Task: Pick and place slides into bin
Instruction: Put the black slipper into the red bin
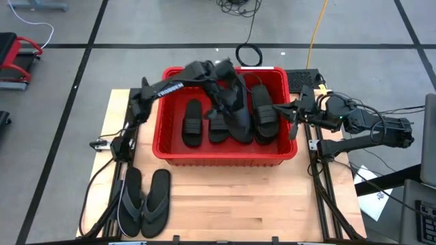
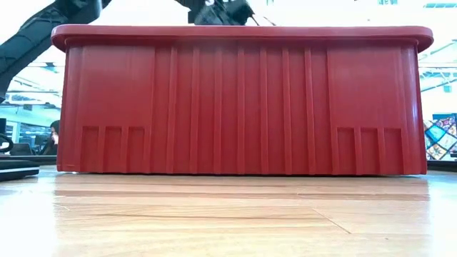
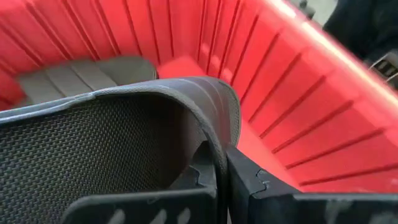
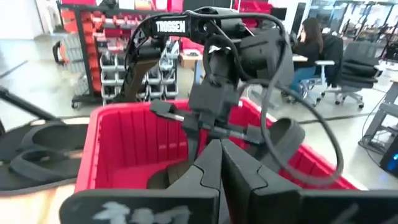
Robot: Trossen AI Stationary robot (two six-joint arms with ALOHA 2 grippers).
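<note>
My left gripper is going to release the black slide on the red bin's bottom (image 1: pixel 243 117), against the slide nearest my right gripper.
The red bin (image 1: pixel 225 160) stands mid-table. Three black slides (image 1: pixel 193 124) (image 1: pixel 218 129) (image 1: pixel 266 112) lie flat on its floor. My left gripper (image 1: pixel 225 101) reaches over the bin's left rim, shut on another black slide (image 1: pixel 240 122), which slants down inside the bin between the others. Two thong-strap slides (image 1: pixel 131 201) (image 1: pixel 155 202) lie side by side on the table near its front left. My right gripper (image 1: pixel 294 116) waits shut, level, its fingertips just over the bin's right rim, holding nothing. My left gripper pinches the edge of the slide's ribbed band (image 3: pixel 214 146) (image 3: pixel 214 99) between its two fingers. The fingers slant down from the bin's far side. The slide hangs tilted inside the bin, its band's textured lining (image 3: pixel 93 155) facing the wrist camera. Whether its lower end touches the floor, I cannot tell.
The bin's tall slotted front wall (image 2: pixel 243 100) fills the low view. Bare wooden tabletop (image 1: pixel 238 204) lies in front of the bin. A black cable coil (image 1: pixel 249 54) sits on the floor beyond the table. A seated person (image 4: pixel 311 46) shows far behind.
</note>
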